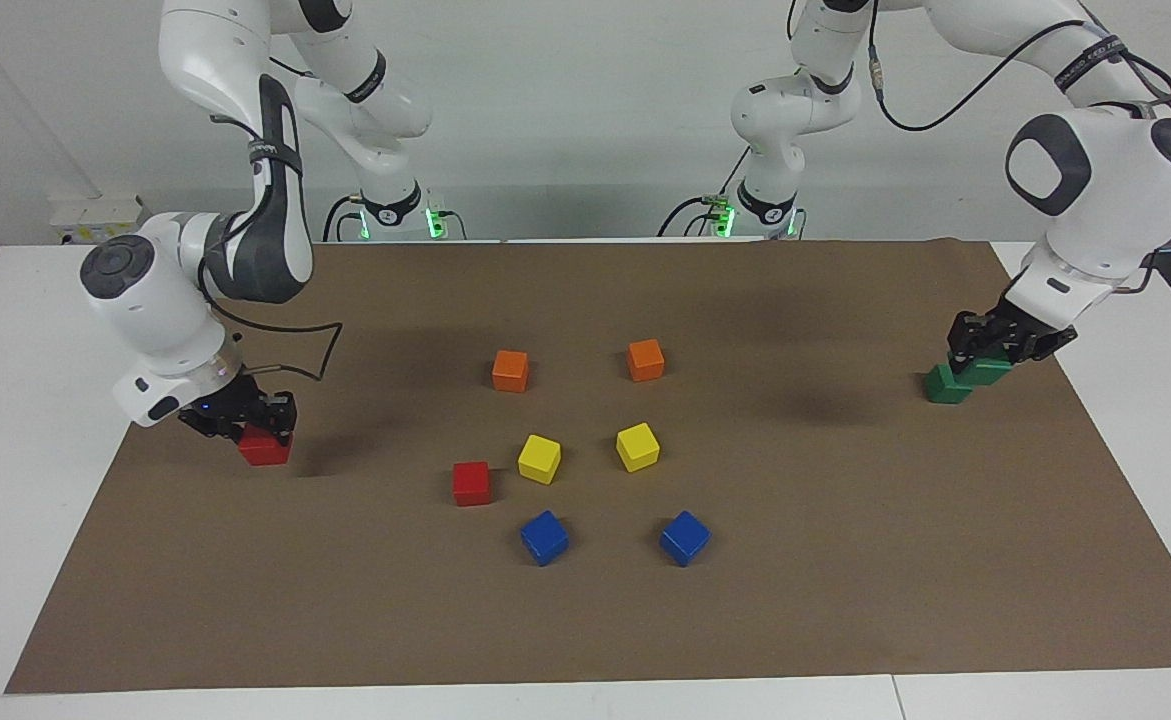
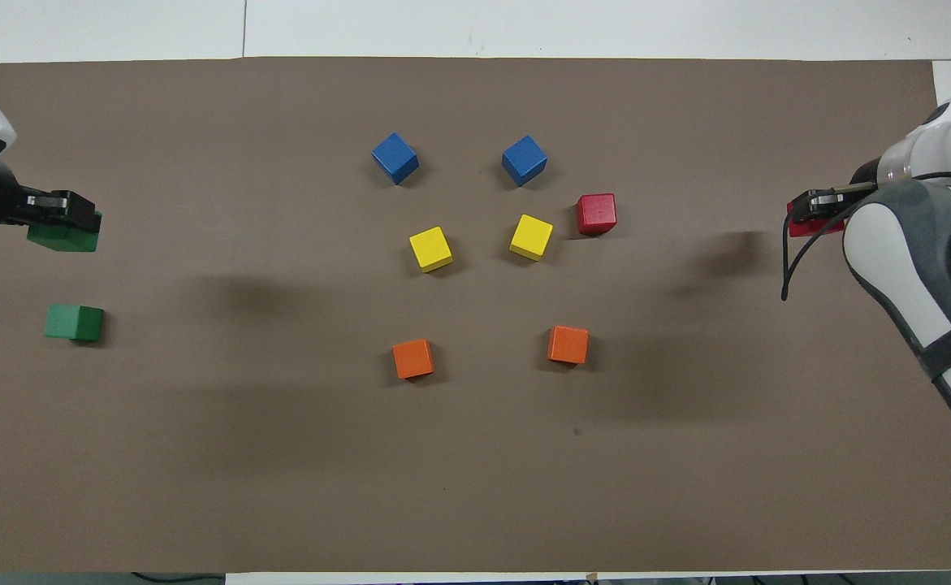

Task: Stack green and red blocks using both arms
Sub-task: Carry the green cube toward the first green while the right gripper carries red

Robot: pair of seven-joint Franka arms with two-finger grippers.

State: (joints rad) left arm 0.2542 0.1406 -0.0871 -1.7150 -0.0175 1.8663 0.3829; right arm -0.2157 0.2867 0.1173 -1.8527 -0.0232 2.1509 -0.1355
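Note:
I should let go of the red block in my right gripper, now held above the mat, on the bare mat [image 2: 774, 262] between the resting red block and the edge of the mat.
My left gripper [image 1: 990, 352] is shut on a green block [image 1: 993, 372] and holds it well above the mat at the left arm's end of the table. A second green block [image 1: 946, 386] rests on the mat close beside it. In the overhead view the left gripper [image 2: 65, 218] holds its green block [image 2: 61, 238] apart from the resting green block [image 2: 75, 322]. My right gripper [image 1: 255, 428] is shut on a red block [image 1: 265, 450] above the mat at the right arm's end, also in the overhead view [image 2: 806, 227]. A second red block [image 1: 471, 483] lies near the middle.
Two orange cubes [image 1: 510, 370] [image 1: 645, 359], two yellow cubes [image 1: 539, 458] [image 1: 637, 446] and two blue cubes [image 1: 544, 537] [image 1: 684, 537] sit in pairs at the middle of the brown mat [image 1: 845, 560]. The resting red block is beside one yellow cube.

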